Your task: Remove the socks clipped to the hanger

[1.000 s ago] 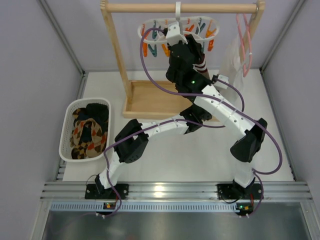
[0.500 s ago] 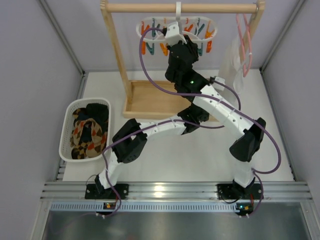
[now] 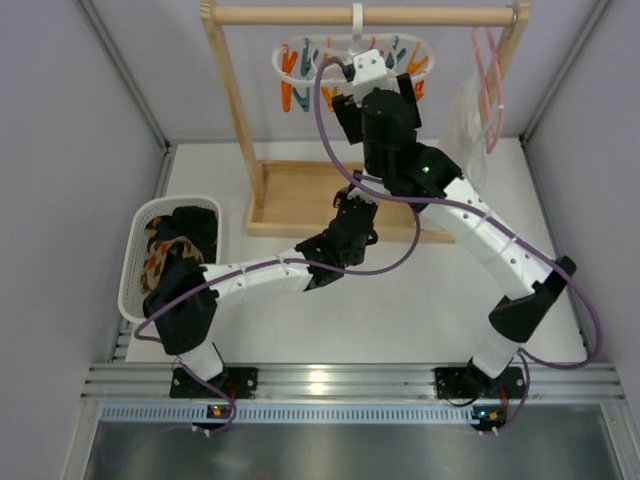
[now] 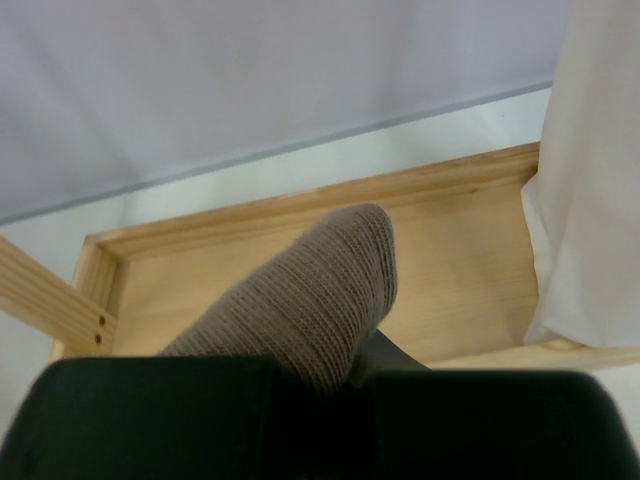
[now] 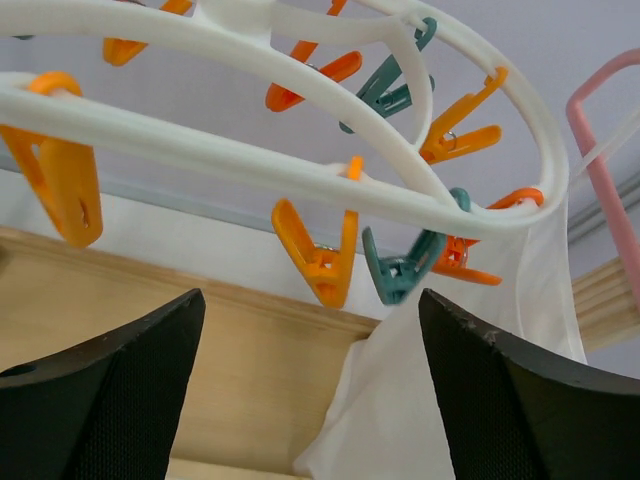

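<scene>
The robot's left gripper should release the brownish ribbed sock on the patterned socks inside the white basket (image 3: pixel 182 258).
The white oval hanger (image 3: pixel 355 48) hangs from the wooden rail, with orange and teal clothespins around it. In the right wrist view the hanger (image 5: pixel 300 130) fills the top, and the pins seen there hold no sock. My right gripper (image 3: pixel 372 85) sits just under the ring, open and empty (image 5: pixel 315 400). My left gripper (image 3: pixel 350 212) is lower, over the rack's wooden tray, and is shut (image 4: pixel 345 375) on a brownish ribbed sock (image 4: pixel 310 300) that sticks out forward. Several socks (image 3: pixel 178 258) lie in the basket at the left.
A white basket (image 3: pixel 135 250) stands at the left. The wooden rack has a top rail (image 3: pixel 420 15) and a tray base (image 3: pixel 290 195). A white translucent garment (image 3: pixel 468 115) on a pink wire hanger (image 3: pixel 492 70) hangs at the right, close to my right gripper.
My left gripper has dropped down and left from the hanger, and its elbow has swung toward the basket. My right gripper has shifted a little to the right under the ring.
</scene>
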